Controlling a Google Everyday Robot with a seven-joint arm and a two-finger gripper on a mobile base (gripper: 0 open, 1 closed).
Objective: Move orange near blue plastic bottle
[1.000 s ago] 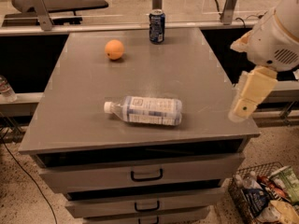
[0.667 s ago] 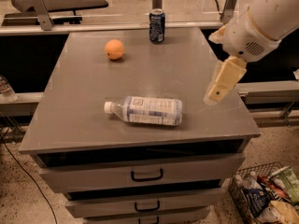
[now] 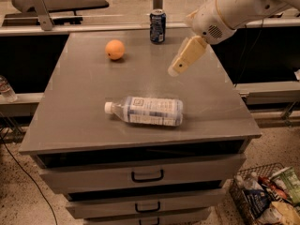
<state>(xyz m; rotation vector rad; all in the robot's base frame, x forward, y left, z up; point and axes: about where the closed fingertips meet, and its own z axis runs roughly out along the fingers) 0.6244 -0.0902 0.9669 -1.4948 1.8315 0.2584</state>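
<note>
My gripper needs to grip the orange on the side of the orange (image 3: 121,48) that faces the dark blue soda can.
The orange (image 3: 115,49) sits on the grey cabinet top (image 3: 84,107) toward the back left. The blue plastic bottle (image 3: 145,110) lies on its side near the front middle, white cap pointing left. My gripper (image 3: 176,69) hangs above the right middle of the top, to the right of the orange and behind the bottle, touching neither. It holds nothing that I can see.
A dark blue soda can (image 3: 157,26) stands at the back edge, right of the orange. The cabinet has drawers (image 3: 147,176) below. A wire basket of packets (image 3: 267,198) stands on the floor at the right. A small bottle (image 3: 5,89) sits on a low ledge at left.
My arm has swung left and toward the back, from beyond the cabinet's right edge to over its right middle. The orange, bottle and can have not moved.
</note>
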